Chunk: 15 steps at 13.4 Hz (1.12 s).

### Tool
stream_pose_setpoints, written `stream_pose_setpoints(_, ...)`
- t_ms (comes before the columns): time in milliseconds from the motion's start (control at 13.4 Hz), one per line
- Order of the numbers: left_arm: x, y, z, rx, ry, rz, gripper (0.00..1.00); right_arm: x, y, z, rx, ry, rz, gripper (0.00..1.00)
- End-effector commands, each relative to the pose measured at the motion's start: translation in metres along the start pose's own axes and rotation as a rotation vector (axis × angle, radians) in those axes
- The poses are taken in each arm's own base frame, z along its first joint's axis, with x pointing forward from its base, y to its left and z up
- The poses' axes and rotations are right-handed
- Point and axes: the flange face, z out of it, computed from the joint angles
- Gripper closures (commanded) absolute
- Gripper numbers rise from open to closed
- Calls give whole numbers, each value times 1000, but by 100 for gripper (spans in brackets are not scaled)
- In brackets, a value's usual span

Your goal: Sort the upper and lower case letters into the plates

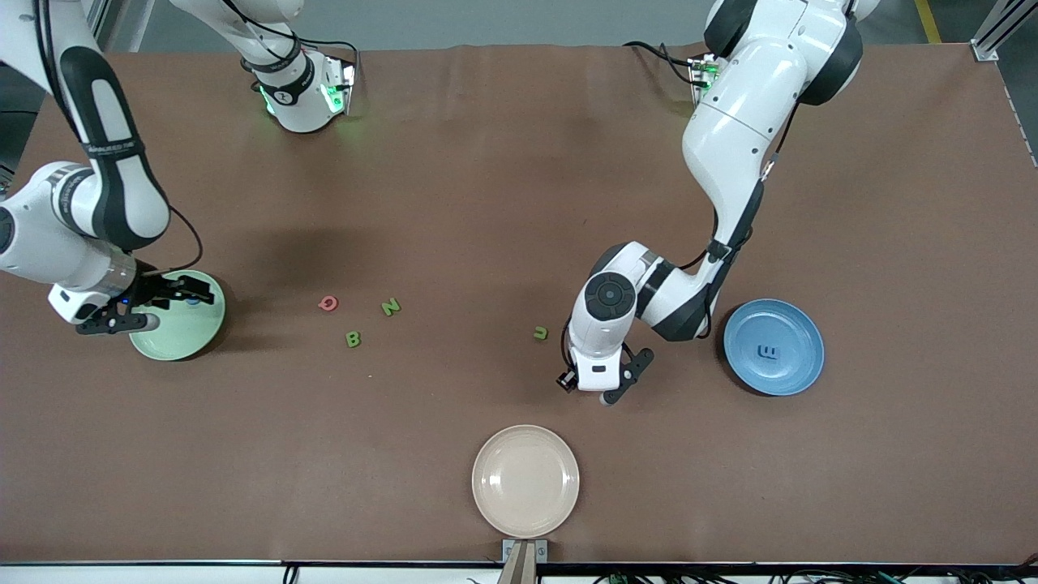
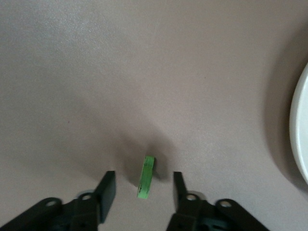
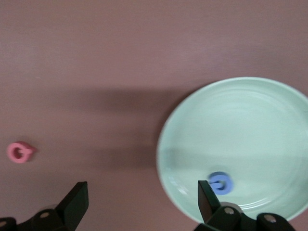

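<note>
The pink letter lies between the pale green plate and the green N, and my right gripper will next close across the round ring (image 1: 328, 303) (image 3: 20, 152) of that letter.
My left gripper (image 1: 627, 377) hangs open low over the table between the blue plate (image 1: 799, 324) and the beige plate. In the left wrist view a thin green letter piece (image 2: 146, 177) shows edge-on between the open fingers of the left gripper (image 2: 143, 185), touching neither. My right gripper (image 1: 174, 308) is open and empty over the rim of the pale green plate (image 1: 182, 337). A small blue letter (image 3: 220, 183) lies in that plate (image 3: 240, 125). A dark blue letter (image 1: 766, 351) lies in the blue plate.
A pink letter (image 1: 328, 303), a green N (image 1: 391, 307) and a green B (image 1: 353, 339) lie mid-table. A green u (image 1: 540, 332) lies beside the left arm's hand. The beige plate (image 1: 525, 480) sits at the near edge; its rim shows in the left wrist view (image 2: 301, 125).
</note>
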Motion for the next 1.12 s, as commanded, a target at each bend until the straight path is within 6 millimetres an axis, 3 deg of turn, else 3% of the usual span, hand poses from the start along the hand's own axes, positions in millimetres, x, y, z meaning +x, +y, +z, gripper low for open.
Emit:
stream_pose_setpoints(0,0,1,5,1,4,-2,85,2,-57,10,-12,-27,10,0)
stream_pose_setpoints(149,1,0,4,6,5,-2,99,7,-95,16,-20,-33,7,0)
stream_pose_setpoints(373,22,-1,-22,33,31,0,100,13,-145,38,-39,-5,25,0)
stream_pose_setpoints(522,55,-13,-49,77,42,22,100,13,-161,60,-49,-8,65,0)
stream_pose_setpoints(596,82,-23,-69,102,43,51,100,12,-164,71,-52,10,78,0)
stream_pose_setpoints(746,129,-56,-94,177,31,118,100,10,-173,92,-56,-1,127,0)
stream_pose_setpoints(1044,210,-164,-100,272,-35,273,100,6,-193,111,-67,-13,170,0)
